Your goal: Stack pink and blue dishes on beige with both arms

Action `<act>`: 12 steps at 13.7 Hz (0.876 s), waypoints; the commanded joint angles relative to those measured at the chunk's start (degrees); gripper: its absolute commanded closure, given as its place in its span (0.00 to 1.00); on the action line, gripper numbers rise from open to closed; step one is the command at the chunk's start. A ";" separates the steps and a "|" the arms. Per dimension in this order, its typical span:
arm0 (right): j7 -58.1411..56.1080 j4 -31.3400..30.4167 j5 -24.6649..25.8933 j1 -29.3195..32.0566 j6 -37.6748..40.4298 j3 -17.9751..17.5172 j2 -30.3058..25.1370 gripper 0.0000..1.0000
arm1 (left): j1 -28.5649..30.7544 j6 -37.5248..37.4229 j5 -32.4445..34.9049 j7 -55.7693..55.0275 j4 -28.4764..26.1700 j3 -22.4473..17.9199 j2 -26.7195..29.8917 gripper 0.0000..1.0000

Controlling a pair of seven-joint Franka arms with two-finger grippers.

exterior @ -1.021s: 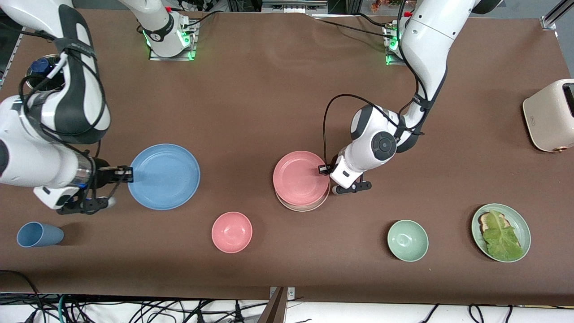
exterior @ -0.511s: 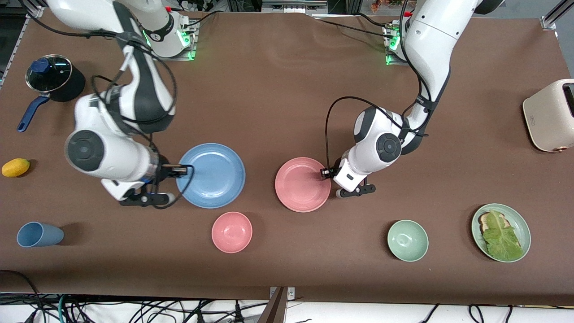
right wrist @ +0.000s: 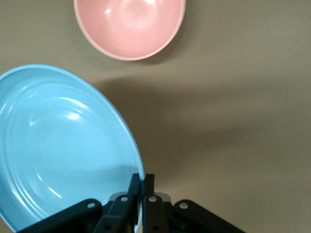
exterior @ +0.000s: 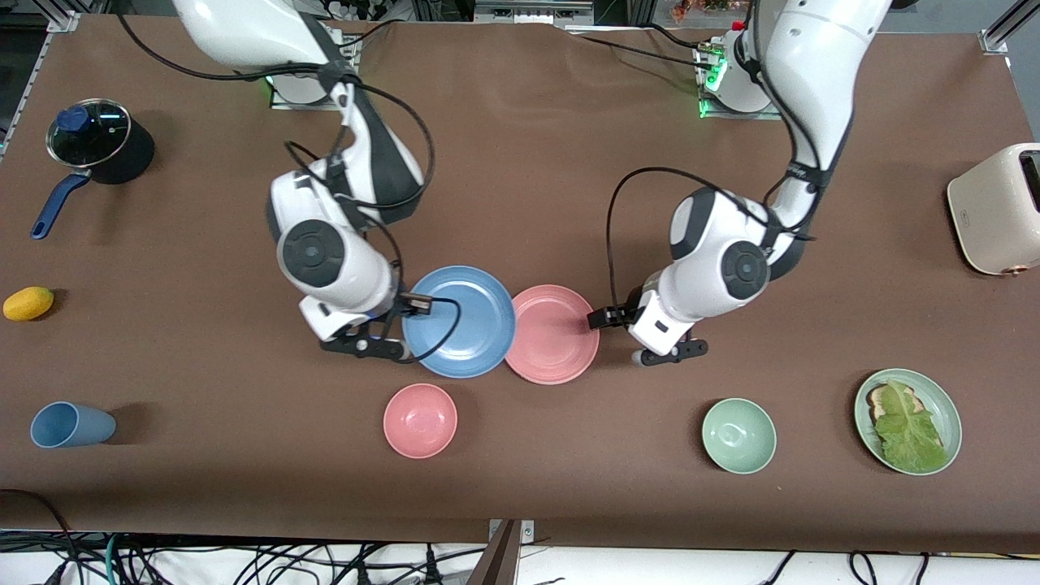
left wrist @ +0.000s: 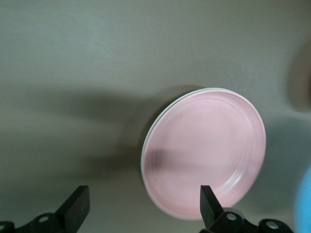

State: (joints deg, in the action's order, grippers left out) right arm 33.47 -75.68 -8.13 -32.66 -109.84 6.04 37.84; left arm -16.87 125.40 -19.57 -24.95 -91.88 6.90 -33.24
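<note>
The robot's right gripper is going to release the light blue plate squarely on top of the pink plate (exterior: 548,335).
The pink plate (exterior: 556,335) lies flat on the beige plate, of which only a pale rim (left wrist: 147,145) shows under it in the left wrist view. My left gripper (exterior: 600,318) is open just off the pink plate's (left wrist: 206,153) rim, at the side toward the left arm's end, with nothing between its fingers (left wrist: 77,209). My right gripper (exterior: 418,306) is shut on the rim of the light blue plate (exterior: 463,325) and holds it in the air. The blue plate's edge overlaps the pink plate's rim. In the right wrist view my right gripper (right wrist: 142,182) pinches the blue plate's (right wrist: 58,145) rim.
A pink bowl (exterior: 420,420) sits nearer the front camera than the plates. A blue cup (exterior: 71,424), a yellow fruit (exterior: 28,303) and a lidded pot (exterior: 93,142) are toward the right arm's end. A green bowl (exterior: 738,435), a green plate (exterior: 930,390) with food and a cream toaster (exterior: 995,209) are toward the left arm's end.
My right arm has carried the blue plate across the table up to the pink plate. My left gripper has let go of the pink plate and drawn back from its rim.
</note>
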 commanded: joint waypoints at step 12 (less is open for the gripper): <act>21.63 1.58 0.13 -8.92 -18.29 0.55 10.59 1.00 | 6.32 -27.75 6.47 40.66 10.14 -16.38 5.29 0.00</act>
State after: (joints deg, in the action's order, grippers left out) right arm 52.72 -75.66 -8.10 -41.30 -126.97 6.10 47.53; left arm -11.52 99.42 -15.10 11.17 -82.28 -9.10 -29.13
